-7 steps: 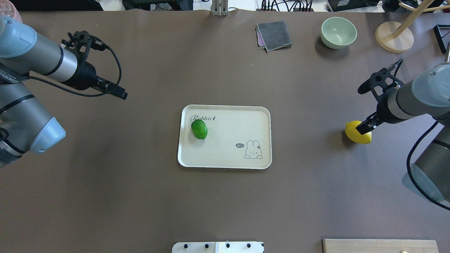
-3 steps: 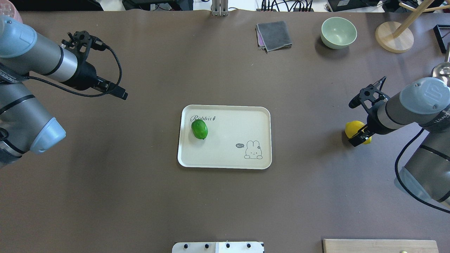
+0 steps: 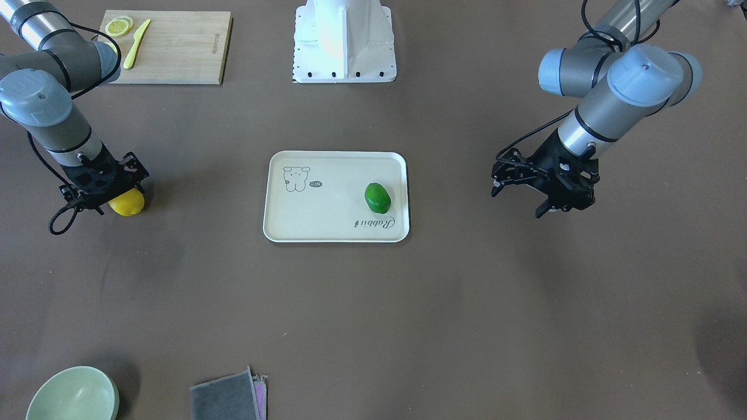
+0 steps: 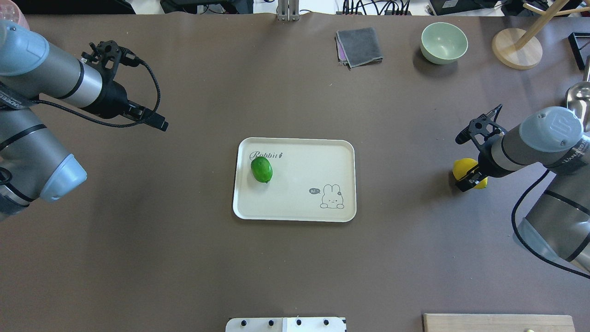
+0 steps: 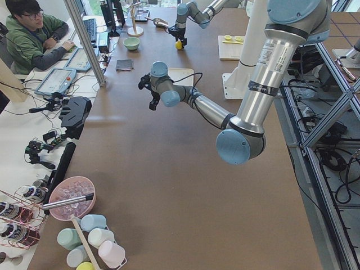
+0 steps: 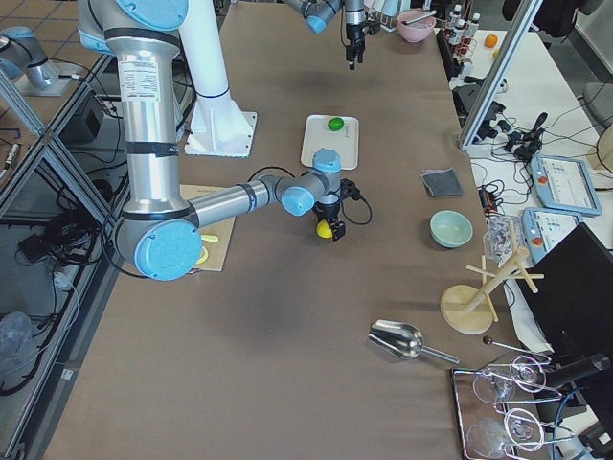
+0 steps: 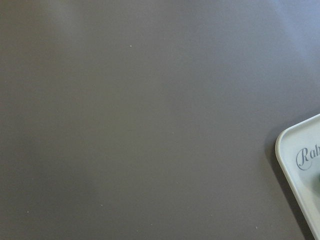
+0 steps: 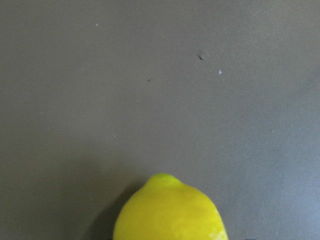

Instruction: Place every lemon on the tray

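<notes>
Next, my right gripper releases the yellow lemon, which now sits on the table, on the cream tray [image 3: 286,202] next to the rabbit drawing, across from the green lemon.
The cream tray [image 4: 299,210] with a rabbit drawing lies mid-table; its corner shows in the left wrist view [image 7: 300,165]. The green lemon [image 4: 261,169] rests on the tray near the script lettering, also in the front view [image 3: 377,197]. The yellow lemon [image 4: 461,165] sits on the table far to the right of the tray. My right gripper [image 4: 466,180] is low over it, jaws apart, fingers beside it. The lemon fills the bottom of the right wrist view [image 8: 170,212]. My left gripper [image 4: 159,123] hangs open and empty, left of the tray.
A green bowl [image 4: 444,42], a folded grey cloth [image 4: 359,46] and a wooden stand [image 4: 516,48] are at the far edge. A cutting board [image 3: 169,38] with lemon slices [image 3: 119,26] and a yellow knife [image 3: 137,49] lies near the robot's base. A metal scoop [image 4: 580,92] is at the right edge.
My right gripper has swung and lowered onto the yellow lemon, covering more of it. The lemon, the tray, the green lemon and the left arm have not moved.
</notes>
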Controlling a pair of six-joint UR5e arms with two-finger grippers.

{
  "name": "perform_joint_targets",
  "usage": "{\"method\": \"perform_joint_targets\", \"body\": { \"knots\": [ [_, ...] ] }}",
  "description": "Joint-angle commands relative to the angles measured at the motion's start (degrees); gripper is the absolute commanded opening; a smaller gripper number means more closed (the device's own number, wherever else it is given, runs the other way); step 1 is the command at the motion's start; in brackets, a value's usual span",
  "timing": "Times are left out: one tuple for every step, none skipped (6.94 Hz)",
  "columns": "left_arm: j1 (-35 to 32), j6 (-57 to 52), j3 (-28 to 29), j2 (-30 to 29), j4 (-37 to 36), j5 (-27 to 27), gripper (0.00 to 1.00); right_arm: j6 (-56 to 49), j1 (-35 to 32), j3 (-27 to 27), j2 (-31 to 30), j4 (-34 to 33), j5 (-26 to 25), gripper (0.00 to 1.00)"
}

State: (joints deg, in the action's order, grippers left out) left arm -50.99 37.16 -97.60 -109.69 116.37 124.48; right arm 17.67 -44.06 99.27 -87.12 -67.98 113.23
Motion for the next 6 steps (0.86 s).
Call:
{"method": "perform_joint_targets", "body": {
  "knots": [
    [0.01,0.11,0.04,-0.09,0.00,-0.02,0.98,0.17,-1.46,0.13,0.28,-0.40,4.77,0.00],
    [0.01,0.28,0.04,-0.09,0.00,-0.02,0.98,5.74,-1.99,0.40,1.59,-0.48,6.63,0.00],
    [0.01,0.37,-0.05,-0.09,0.00,0.06,0.98,18.59,-0.43,-0.04,5.86,-0.74,6.74,0.00],
    [0.10,0.46,0.04,-0.09,0.00,0.06,0.98,28.64,2.63,-0.22,10.69,-2.49,6.57,0.00],
    [0.10,0.46,0.04,-0.09,0.00,0.06,0.98,39.44,5.18,-0.57,17.35,-6.77,6.04,0.00],
    [0.19,0.64,0.04,-0.09,0.09,0.06,0.98,47.81,7.38,-3.09,23.68,-8.38,4.99,0.00]
  ]
}}
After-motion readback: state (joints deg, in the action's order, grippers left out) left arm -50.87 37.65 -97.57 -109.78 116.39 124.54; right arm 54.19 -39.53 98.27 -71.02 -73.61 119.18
